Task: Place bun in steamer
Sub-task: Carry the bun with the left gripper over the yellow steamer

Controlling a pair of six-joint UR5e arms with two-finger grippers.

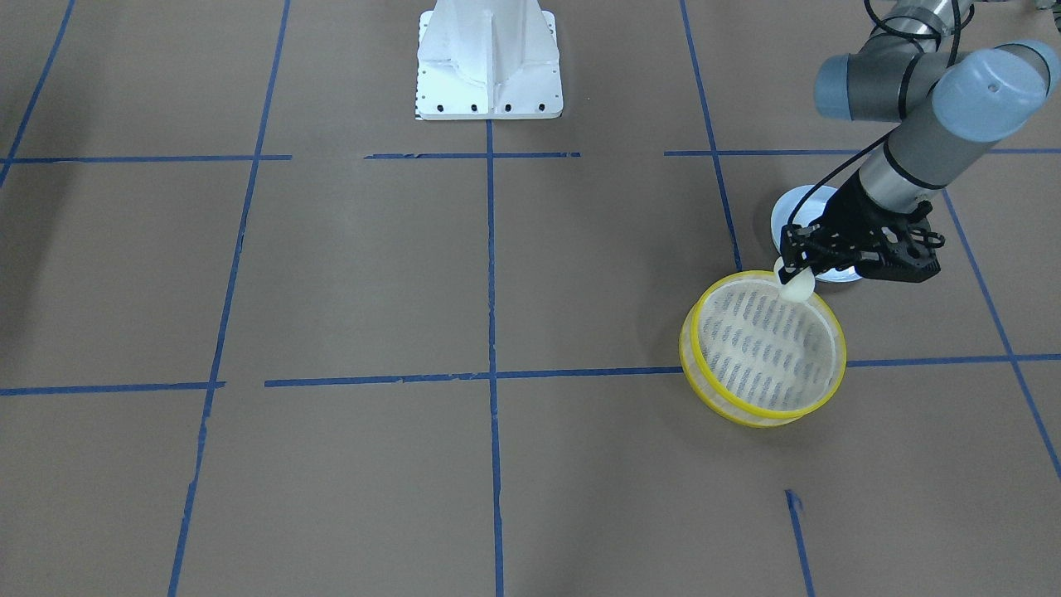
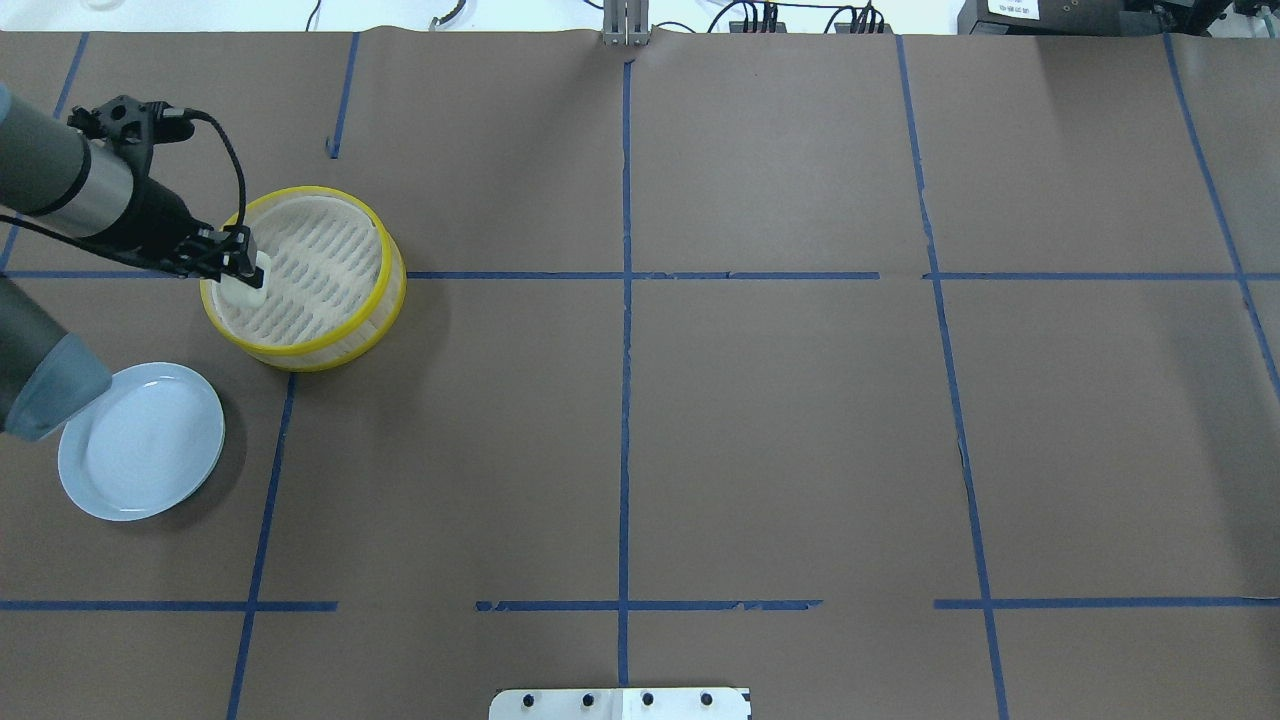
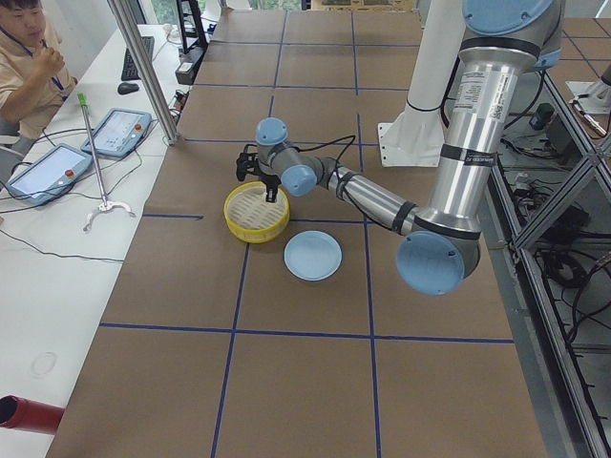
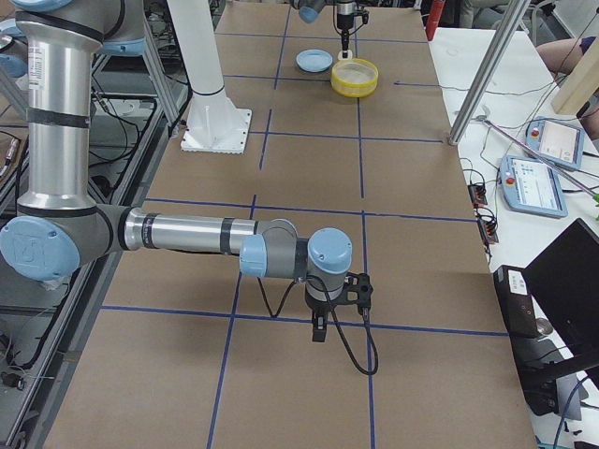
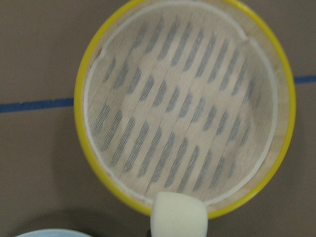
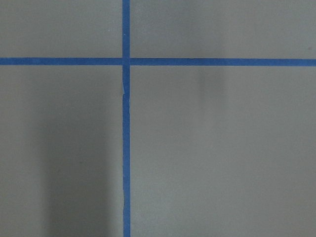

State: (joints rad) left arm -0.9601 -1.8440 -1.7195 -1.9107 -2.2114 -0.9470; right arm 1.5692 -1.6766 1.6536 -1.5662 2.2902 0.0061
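I need to set the bun down near the middle of the steamer's slotted pale bottom (image 1: 753,338) (image 5: 195,110) with my left gripper.
The steamer (image 1: 750,412), a round basket with yellow rims and a slotted pale bottom, sits on the brown table; it also shows in the overhead view (image 2: 393,290) and fills the left wrist view (image 5: 81,143). My left gripper (image 1: 792,269) (image 2: 240,265) is shut on the cream-white bun (image 1: 798,287) (image 2: 246,287) (image 5: 178,215). It holds the bun above the steamer's rim, on the side toward the plate. The steamer is empty inside. My right gripper (image 4: 318,327) shows only in the exterior right view, low over bare table far from the steamer; I cannot tell whether it is open or shut.
An empty pale blue plate (image 2: 140,440) (image 1: 787,215) lies beside the steamer, partly under my left arm. The white robot base (image 1: 489,62) stands at the table's edge. Blue tape lines (image 6: 126,148) cross the brown paper. An operator (image 3: 24,57) sits at the side desk.
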